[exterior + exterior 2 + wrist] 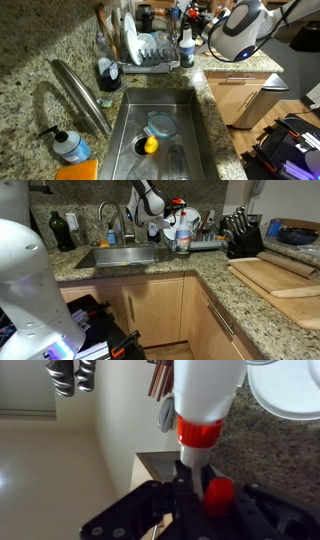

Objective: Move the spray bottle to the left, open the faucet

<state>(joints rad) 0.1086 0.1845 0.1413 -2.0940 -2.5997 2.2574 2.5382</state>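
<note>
The robot's gripper needs to release the spray bottle, now upright by the dish rack, on the counter (213, 59) just in front of the cutting board.
The spray bottle (182, 232), white over a blue lower part with a red head, stands upright by the dish rack in both exterior views (186, 50); I cannot tell whether it rests on the counter. My gripper (176, 205) holds it from the side, near its top. In the wrist view the black fingers (192, 475) close round the white neck, between the red collar of the bottle (205, 400) and the red trigger. The faucet (80, 95), a long brushed-steel spout, arches over the sink's far side and also shows in the exterior view from the front (112, 220).
A dish rack (150, 50) with plates stands beside the bottle. A pump bottle of blue soap (70, 148) sits near the faucet base. The sink (195, 130) holds a yellow item and a lid. A knife block (240, 235) and cutting board (275, 275) are on the counter.
</note>
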